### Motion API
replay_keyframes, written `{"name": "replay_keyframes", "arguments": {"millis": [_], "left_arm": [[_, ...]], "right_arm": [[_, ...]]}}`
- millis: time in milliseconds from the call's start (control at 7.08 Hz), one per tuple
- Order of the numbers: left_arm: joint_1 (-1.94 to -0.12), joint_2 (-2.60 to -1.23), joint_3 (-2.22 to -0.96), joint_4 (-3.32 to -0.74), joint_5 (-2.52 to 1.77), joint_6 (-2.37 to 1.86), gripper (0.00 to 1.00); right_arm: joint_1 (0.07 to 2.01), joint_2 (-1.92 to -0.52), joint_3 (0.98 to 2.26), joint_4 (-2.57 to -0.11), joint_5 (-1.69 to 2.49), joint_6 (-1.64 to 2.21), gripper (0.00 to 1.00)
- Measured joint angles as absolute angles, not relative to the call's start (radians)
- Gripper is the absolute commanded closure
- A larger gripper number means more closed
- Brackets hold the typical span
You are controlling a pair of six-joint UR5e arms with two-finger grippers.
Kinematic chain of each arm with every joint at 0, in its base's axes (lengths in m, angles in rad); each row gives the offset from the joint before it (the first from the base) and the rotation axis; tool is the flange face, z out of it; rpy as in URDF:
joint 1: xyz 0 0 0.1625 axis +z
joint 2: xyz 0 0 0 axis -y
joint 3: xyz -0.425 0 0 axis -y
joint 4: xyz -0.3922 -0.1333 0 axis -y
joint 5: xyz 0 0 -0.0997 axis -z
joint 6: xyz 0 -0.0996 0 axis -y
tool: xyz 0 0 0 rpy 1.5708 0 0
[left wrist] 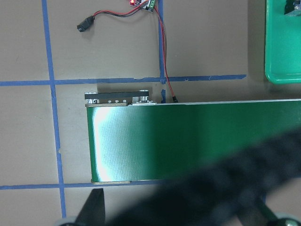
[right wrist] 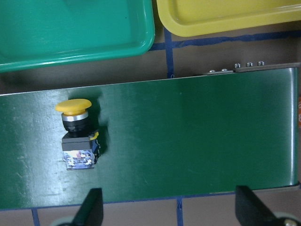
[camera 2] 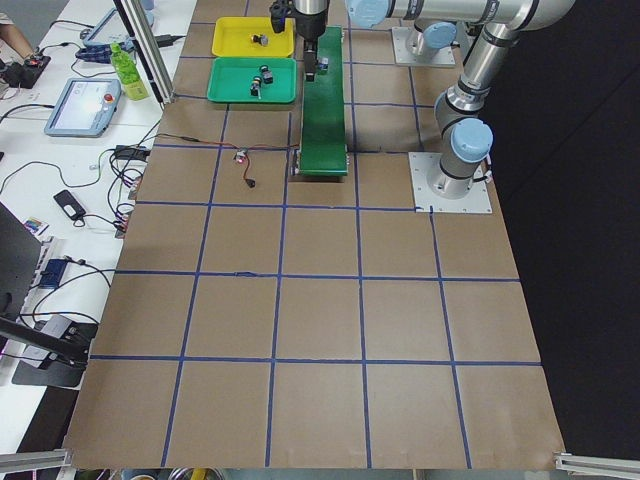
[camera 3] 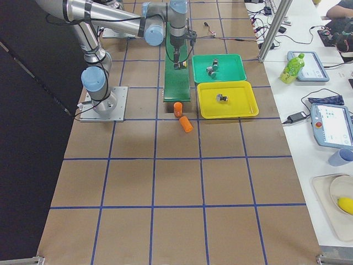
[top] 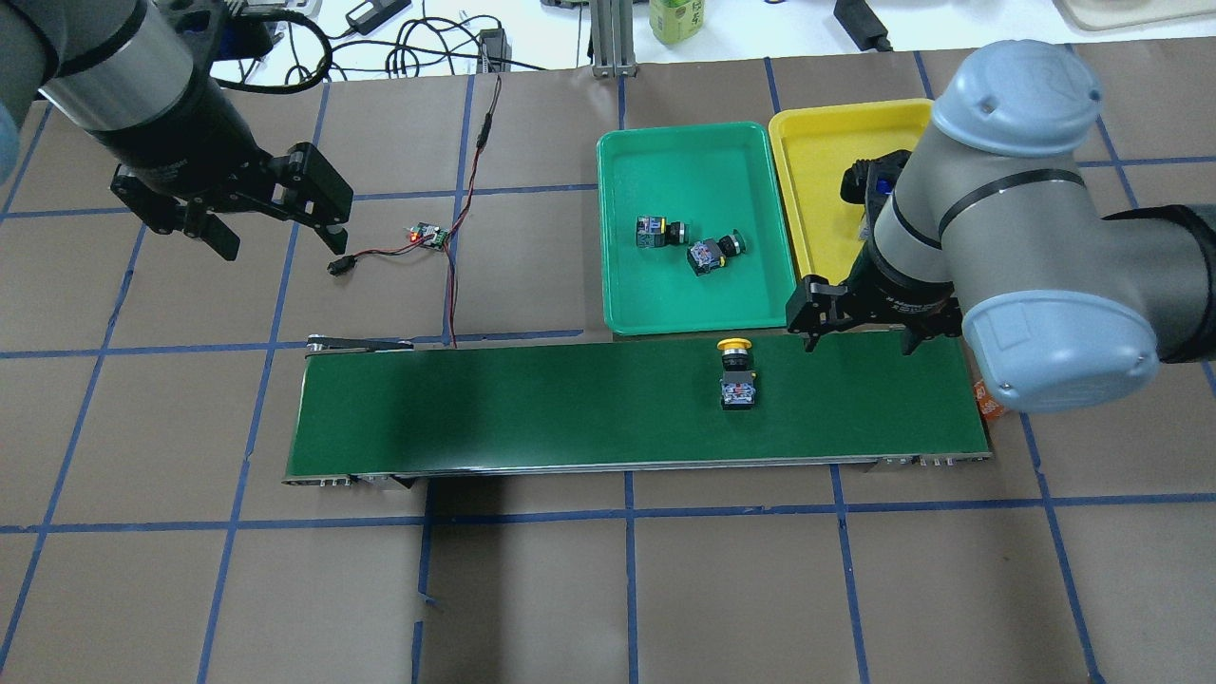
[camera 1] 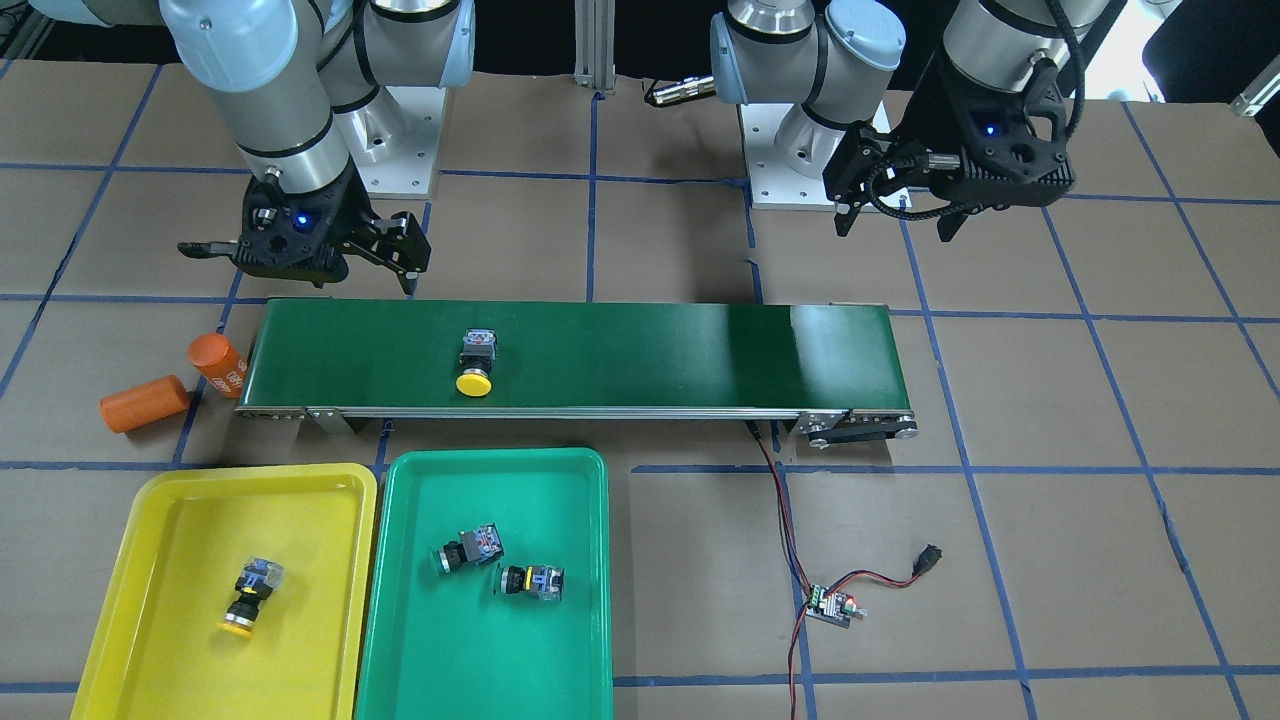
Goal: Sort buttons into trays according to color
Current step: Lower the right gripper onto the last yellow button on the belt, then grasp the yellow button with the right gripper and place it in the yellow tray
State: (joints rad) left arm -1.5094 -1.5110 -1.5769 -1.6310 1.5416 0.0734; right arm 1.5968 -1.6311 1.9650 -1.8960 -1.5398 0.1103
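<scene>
The robot's right gripper needs to next move to the black middle [camera 1: 476, 359] [right wrist: 78, 131] of the yellow-capped button on the dark-green conveyor belt and close there, behind the button's yellow cap.
A yellow-capped button [camera 1: 475, 366] [top: 736, 376] [right wrist: 77, 133] lies on its side on the dark-green conveyor belt [camera 1: 650, 350]. The yellow tray [camera 1: 170, 540] [top: 822, 180] holds another yellow-capped button [camera 1: 250, 593]. Two buttons [camera 1: 468, 547] [camera 1: 532, 580] lie on their sides in the green tray [camera 1: 480, 660] [top: 665, 171]. My right gripper [top: 860, 328] [right wrist: 169, 212] hangs open and empty over the belt's end, a little to the side of the belt's button. My left gripper [top: 275, 223] [camera 1: 897, 220] is open and empty, high above the belt's other end.
Two orange cylinders [camera 1: 145, 403] [camera 1: 218, 363] lie on the table off the belt's end near the yellow tray. A small circuit board [camera 1: 832, 605] [top: 427, 235] with red and black wires sits beside the green tray. Brown paper with blue tape lines covers the table.
</scene>
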Motion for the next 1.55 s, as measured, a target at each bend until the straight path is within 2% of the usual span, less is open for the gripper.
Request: {"name": "replay_keyframes", "arguments": {"millis": [565, 847, 988, 1129, 1412, 1553], "left_arm": [[-1.509, -1.511, -1.577, -1.631, 1.542, 0.074, 0.00], [-1.509, -1.511, -1.577, -1.631, 1.542, 0.075, 0.00], [-1.509, -1.511, -1.577, -1.631, 1.542, 0.075, 0.00], [-1.509, -1.511, -1.577, -1.631, 1.542, 0.075, 0.00], [-1.509, -1.510, -1.577, -1.631, 1.542, 0.075, 0.00], [-1.509, -1.509, -1.577, -1.631, 1.542, 0.075, 0.00]], "right_arm": [[1.653, -1.464, 1.966, -2.073, -1.515, 0.182, 0.00], [1.670, -1.428, 1.972, -2.091, -1.516, 0.193, 0.00], [1.671, -1.407, 1.974, -2.092, -1.518, 0.195, 0.24], [1.671, -1.390, 1.975, -2.089, -1.520, 0.197, 0.63], [1.668, -1.382, 1.981, -2.081, -1.526, 0.211, 1.00], [1.667, -1.382, 1.988, -2.081, -1.527, 0.225, 1.00]]}}
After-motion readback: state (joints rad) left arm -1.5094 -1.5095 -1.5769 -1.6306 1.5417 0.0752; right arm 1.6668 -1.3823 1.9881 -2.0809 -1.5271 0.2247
